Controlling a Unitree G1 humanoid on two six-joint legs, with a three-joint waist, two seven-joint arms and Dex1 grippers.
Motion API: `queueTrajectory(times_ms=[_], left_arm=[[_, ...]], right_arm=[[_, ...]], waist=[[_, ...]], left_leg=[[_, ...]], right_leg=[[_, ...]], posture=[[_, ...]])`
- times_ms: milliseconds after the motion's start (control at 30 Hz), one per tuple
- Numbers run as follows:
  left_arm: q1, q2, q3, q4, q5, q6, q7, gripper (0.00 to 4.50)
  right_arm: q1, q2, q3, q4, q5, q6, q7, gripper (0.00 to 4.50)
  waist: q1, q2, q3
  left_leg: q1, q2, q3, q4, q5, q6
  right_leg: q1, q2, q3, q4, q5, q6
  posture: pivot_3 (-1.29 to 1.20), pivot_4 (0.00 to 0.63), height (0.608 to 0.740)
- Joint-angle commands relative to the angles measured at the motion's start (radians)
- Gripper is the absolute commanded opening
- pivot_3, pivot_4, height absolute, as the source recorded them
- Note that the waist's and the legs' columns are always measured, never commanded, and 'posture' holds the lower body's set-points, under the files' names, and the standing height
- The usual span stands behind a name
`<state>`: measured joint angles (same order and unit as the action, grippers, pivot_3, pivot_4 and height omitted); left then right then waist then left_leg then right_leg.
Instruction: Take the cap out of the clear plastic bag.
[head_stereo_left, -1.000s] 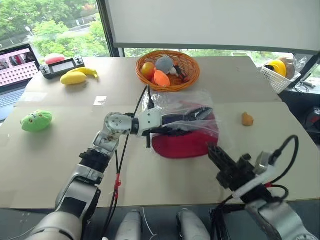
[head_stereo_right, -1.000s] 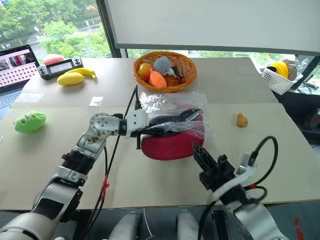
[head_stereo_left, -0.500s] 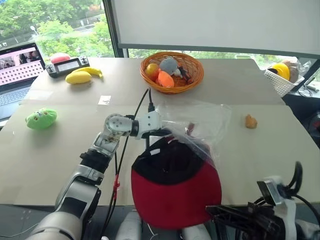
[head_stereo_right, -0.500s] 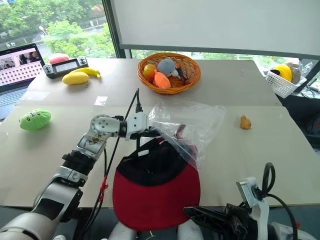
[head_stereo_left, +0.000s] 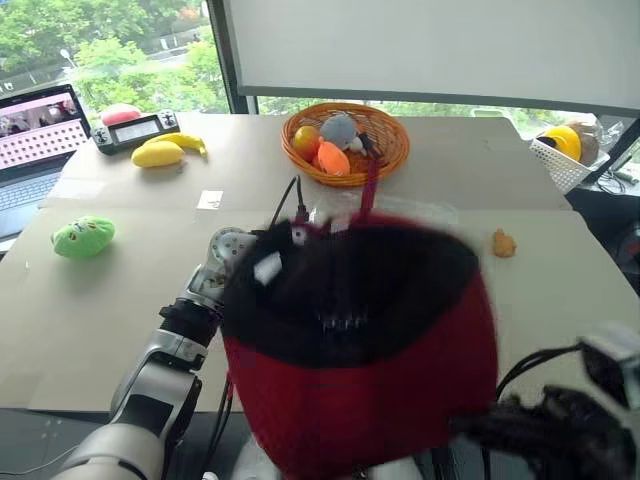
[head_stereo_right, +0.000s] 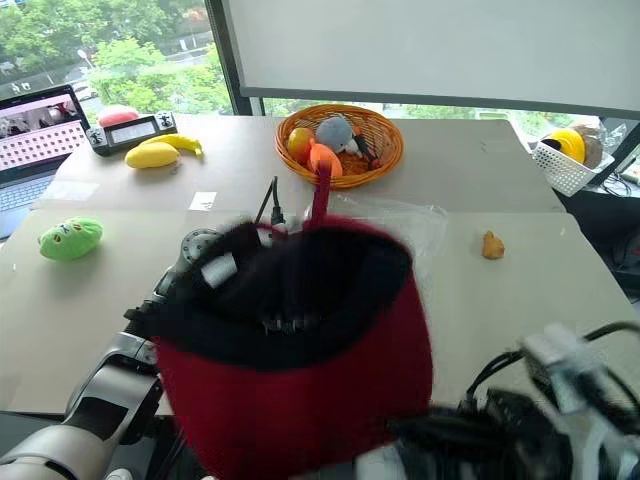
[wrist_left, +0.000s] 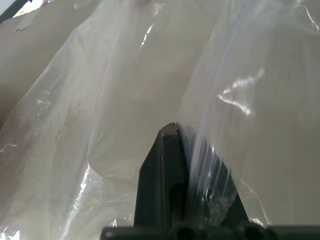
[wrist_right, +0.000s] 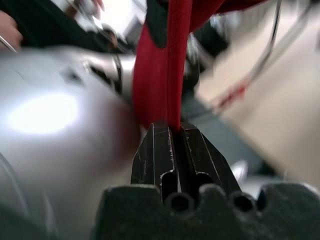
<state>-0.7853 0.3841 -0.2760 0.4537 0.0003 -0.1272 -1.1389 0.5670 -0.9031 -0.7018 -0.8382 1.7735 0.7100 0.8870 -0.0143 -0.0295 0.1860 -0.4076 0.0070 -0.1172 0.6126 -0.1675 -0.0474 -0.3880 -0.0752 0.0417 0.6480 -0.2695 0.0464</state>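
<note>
Next, I open my left gripper and let go of the clear plastic bag on the table (head_stereo_left: 321, 253), in front of the wicker basket. The bag now lies crinkled behind the cap.
The cap (head_stereo_left: 360, 340), dark red with a black lining, hangs lifted close in front of the head camera and covers the middle of the table. My right gripper (wrist_right: 175, 127) is shut on a fold of its red fabric. The right arm shows blurred at the lower right, under the cap. The clear plastic bag (head_stereo_right: 400, 215) lies crinkled on the table behind the cap, below the basket. My left gripper (wrist_left: 180, 137) is shut on the bag's thin film (wrist_left: 100, 100). In the head views the cap hides that gripper, and the left forearm (head_stereo_left: 190, 310) reaches in from the lower left.
A wicker basket (head_stereo_left: 400, 150) of plush toys and fruit stands at the back centre. A lime-green plush (head_stereo_left: 82, 236) lies at the left, with yellow fruit (head_stereo_left: 160, 153), a controller (head_stereo_left: 140, 128) and a laptop (head_stereo_left: 30, 130) behind it. A white basket (head_stereo_left: 560, 150) and a small orange item (head_stereo_left: 503, 243) sit at the right.
My right gripper has pulled the cap up and back toward the camera, out of the bag. The cap now looms large and blurred. The left arm has kept still, holding the bag.
</note>
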Motion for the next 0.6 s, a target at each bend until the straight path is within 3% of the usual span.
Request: queueTrajectory(times_ms=[33,133,267,433,600], left_arm=[[0.006,0.010,0.009,-0.023,-0.004,-0.013,0.010,0.00],[0.012,0.028,0.011,-0.002,0.022,-0.048,0.037,0.00],[0.010,0.038,0.025,0.028,0.033,-0.076,0.074,0.00],[-0.011,0.076,0.054,0.164,0.112,-0.199,0.243,0.00],[-0.005,0.112,0.085,0.284,0.145,-0.284,0.377,0.00]], right_arm=[[-0.149,0.054,0.006,0.057,0.187,-0.141,-0.135,0.02],[-0.314,0.097,0.059,0.141,0.184,-0.226,-0.332,0.02],[-0.454,0.097,0.161,0.255,-0.009,-0.233,-0.588,0.02],[-0.544,0.129,0.289,0.392,-0.218,-0.194,-0.757,0.02],[-0.590,0.173,0.361,0.505,-0.308,-0.126,-0.832,0.02]], waist=[[-0.001,0.000,0.000],[-0.003,-0.001,0.000],[-0.002,-0.001,0.000],[-0.002,0.000,0.000],[-0.004,0.000,0.000]], left_leg=[[0.000,0.000,0.000,0.000,0.000,0.000],[0.000,0.000,0.000,0.000,0.000,0.000],[0.002,-0.001,0.001,0.000,0.000,0.000],[0.001,-0.001,0.001,-0.001,0.000,0.000],[0.001,-0.001,0.001,-0.002,0.000,0.000]], right_leg=[[0.000,0.000,0.000,0.000,0.000,0.000],[0.000,0.000,0.000,0.000,0.000,0.000],[0.001,-0.001,0.001,0.000,0.001,0.000],[-0.001,-0.001,0.001,0.000,0.001,0.000],[-0.002,-0.001,0.002,0.001,0.001,-0.001]], posture=[[0.00,0.150,0.733],[0.00,0.150,0.733],[0.00,0.150,0.733],[0.00,0.150,0.733],[0.00,0.150,0.733]])
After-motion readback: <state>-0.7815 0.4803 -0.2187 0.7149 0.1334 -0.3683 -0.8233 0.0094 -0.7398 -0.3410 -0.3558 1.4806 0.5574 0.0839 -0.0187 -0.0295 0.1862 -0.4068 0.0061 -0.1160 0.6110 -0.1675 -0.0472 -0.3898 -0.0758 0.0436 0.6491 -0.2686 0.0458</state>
